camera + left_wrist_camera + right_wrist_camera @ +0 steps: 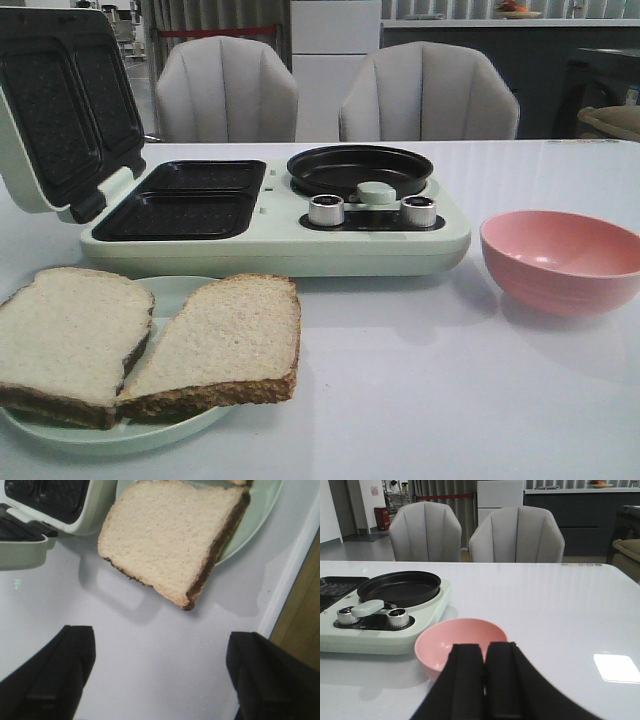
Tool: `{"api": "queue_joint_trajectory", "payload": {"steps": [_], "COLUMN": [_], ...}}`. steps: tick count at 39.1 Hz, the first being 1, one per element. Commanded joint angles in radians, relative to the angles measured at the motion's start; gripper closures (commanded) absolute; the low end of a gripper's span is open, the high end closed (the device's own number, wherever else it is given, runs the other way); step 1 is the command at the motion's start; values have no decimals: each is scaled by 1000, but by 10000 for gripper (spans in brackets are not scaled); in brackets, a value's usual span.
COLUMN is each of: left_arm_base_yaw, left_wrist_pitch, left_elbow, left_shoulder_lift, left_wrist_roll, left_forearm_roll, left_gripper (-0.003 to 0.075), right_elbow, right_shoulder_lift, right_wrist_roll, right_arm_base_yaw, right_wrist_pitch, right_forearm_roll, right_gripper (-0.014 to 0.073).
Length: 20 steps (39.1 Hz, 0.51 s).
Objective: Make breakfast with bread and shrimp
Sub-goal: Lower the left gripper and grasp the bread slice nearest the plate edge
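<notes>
Next, my left gripper grabs the near outer corner (8,382) (183,596) of the bread slice that hangs over the pale green plate's rim, by the slice's dark crust.
Two slices of bread lie on a pale green plate (120,438) at the front left: the left slice (65,335) and the right slice (225,340). The left slice overhangs the plate's rim. In the left wrist view one slice (170,535) overhangs the plate (255,520). My left gripper (160,675) is open and empty over bare table near that slice. My right gripper (485,652) is shut and empty, just in front of the pink bowl (445,642). No shrimp shows; what I see of the bowl's inside (565,250) is bare.
A pale green breakfast maker (280,215) stands behind the plate, its sandwich lid (65,100) open, with a round black pan (360,168) and two knobs (326,210). Two grey chairs (225,90) stand behind the table. The table's edge (280,600) is near my left gripper.
</notes>
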<state>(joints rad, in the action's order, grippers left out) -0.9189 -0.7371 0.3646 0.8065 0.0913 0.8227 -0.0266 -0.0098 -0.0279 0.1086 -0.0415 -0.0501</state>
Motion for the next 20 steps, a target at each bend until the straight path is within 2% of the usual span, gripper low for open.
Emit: {"api": "queue_joint_trajectory", "payload": {"steps": [1,5,20], "left_arm_base_yaw": [-12,-12,-7], "left_wrist_pitch": [13,33,142], "left_elbow": [29,29,29], "left_shoulder_lift": [63,122,287], "left_wrist_roll": [8,23,34], "left_forearm_roll": [109,182,292], "left_gripper": [136,136,136], "right_elbow": [16,16,16], "right_shoulder_lift": [-22,-22,-22], "right_wrist_roll": [1,1,1], "right_arm_base_yaw": [-4,-4,-4], "right_wrist_pitch": [86,86,86], "right_forearm_roll": [4,4,4], "right_gripper": [444,444,444]}}
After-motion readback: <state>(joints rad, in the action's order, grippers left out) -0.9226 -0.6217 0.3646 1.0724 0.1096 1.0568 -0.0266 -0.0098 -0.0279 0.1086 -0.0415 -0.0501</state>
